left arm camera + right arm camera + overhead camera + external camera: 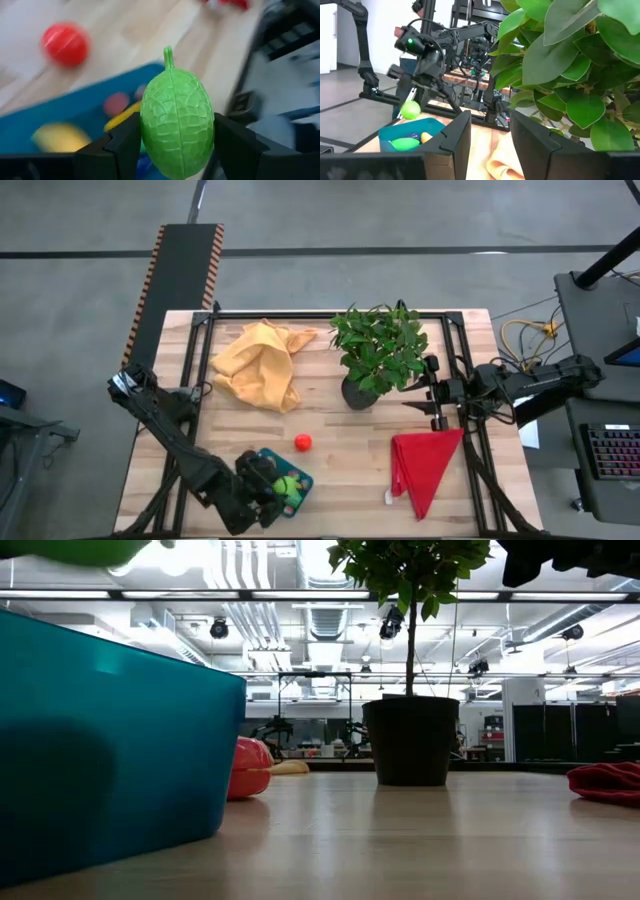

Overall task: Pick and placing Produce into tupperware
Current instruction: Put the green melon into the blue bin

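Observation:
The robot's left gripper will release the green fruit in the teal tub (274,471) (100,131) between the yellow pieces, near the pink one.
My left gripper (176,142) is shut on a green, veined, oval toy fruit (175,125) above the teal tub (60,115). The right wrist view shows that fruit (411,110) off in the distance, hanging over the tub (415,134). Inside the tub lie a yellow piece (57,137), a pink one (116,103) and other small produce. A red toy fruit (302,442) rests on the table just beyond the tub. My right gripper (490,135) is open and waits at the table's right side (435,408), next to the potted plant. My left gripper pinches the green fruit's two long sides (147,137) between its fingers, with the stem end (168,52) pointing away from the wrist. It comes from above, and the fruit is lifted clear over the tub's open top.
A potted leafy plant (378,355) stands at the table's middle-right. A crumpled yellow cloth (260,365) lies toward the far left. A folded red cloth (425,465) lies near the right edge. Bare wood shows between the tub and the red cloth.

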